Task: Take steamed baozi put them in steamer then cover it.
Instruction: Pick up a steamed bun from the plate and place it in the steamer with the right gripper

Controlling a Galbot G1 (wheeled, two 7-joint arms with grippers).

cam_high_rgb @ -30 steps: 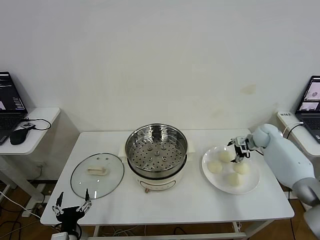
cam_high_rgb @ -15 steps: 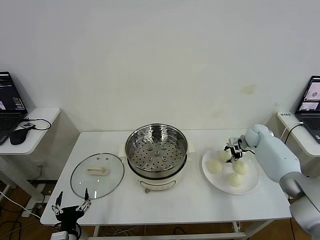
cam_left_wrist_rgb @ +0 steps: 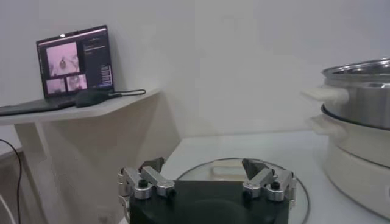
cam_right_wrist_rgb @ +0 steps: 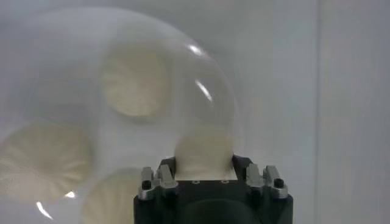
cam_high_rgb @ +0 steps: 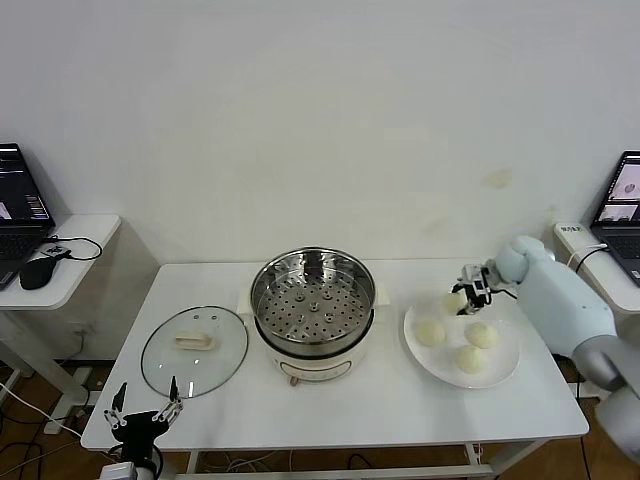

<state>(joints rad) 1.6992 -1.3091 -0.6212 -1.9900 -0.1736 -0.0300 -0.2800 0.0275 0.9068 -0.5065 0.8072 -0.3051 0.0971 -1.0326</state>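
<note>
The right gripper needs to release the baozi on the perforated bottom near the back side of the steel steamer (cam_high_rgb: 306,275).
My right gripper (cam_high_rgb: 466,296) is shut on one steamed baozi (cam_high_rgb: 455,301), a cream-white bun, held just above the back edge of the white plate (cam_high_rgb: 505,365). The right wrist view shows that bun (cam_right_wrist_rgb: 203,149) clamped between the jaws of the right gripper (cam_right_wrist_rgb: 204,161). Three more baozi lie on the plate below (cam_high_rgb: 430,333) (cam_high_rgb: 483,335) (cam_high_rgb: 468,358). The steel steamer (cam_high_rgb: 312,297) stands uncovered mid-table with nothing in its perforated basket. The glass cover (cam_high_rgb: 194,351) lies flat to its left. My left gripper (cam_high_rgb: 143,411) waits open at the table's front-left edge, just in front of the cover (cam_left_wrist_rgb: 222,172).
The steamer sits on a white pot base (cam_high_rgb: 310,368). Side tables with laptops flank the table, one on the left (cam_high_rgb: 20,200) and one on the right (cam_high_rgb: 622,205). Bare tabletop lies between the steamer and the plate.
My right gripper closed on the back baozi on the plate and lifted it slightly up and back. The left arm has stayed still.
</note>
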